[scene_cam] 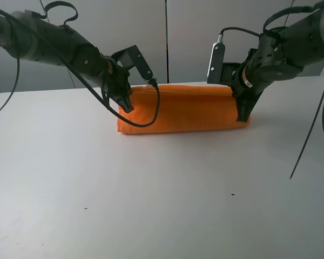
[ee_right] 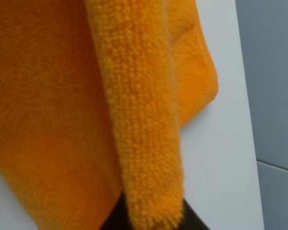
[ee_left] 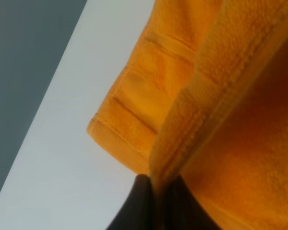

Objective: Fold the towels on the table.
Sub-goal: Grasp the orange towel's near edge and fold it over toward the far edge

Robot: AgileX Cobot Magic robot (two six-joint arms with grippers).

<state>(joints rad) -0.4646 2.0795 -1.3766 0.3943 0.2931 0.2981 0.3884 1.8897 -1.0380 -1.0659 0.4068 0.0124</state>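
Note:
My left gripper has the towel's upper edge. It will release that edge on the lower layer (scene_cam: 120,110) (ee_left: 129,162) near the short end of the towel.
The orange towel (scene_cam: 183,108) lies folded into a long band on the white table (scene_cam: 162,189), near its far edge. My left gripper (scene_cam: 127,105) is shut on the towel's left end; in the left wrist view the dark fingers (ee_left: 144,206) pinch a hemmed edge of the towel (ee_left: 206,110). My right gripper (scene_cam: 243,114) is shut on the towel's right end; in the right wrist view a thick fold of the towel (ee_right: 139,120) runs down between the fingers (ee_right: 117,218). A white label is visible on my right arm's wrist.
A grey panelled wall (scene_cam: 167,38) stands behind the table's far edge. Black cables (scene_cam: 146,121) hang from both arms, one looping over the towel's left part. Tiny dark specks (scene_cam: 232,195) dot the tabletop.

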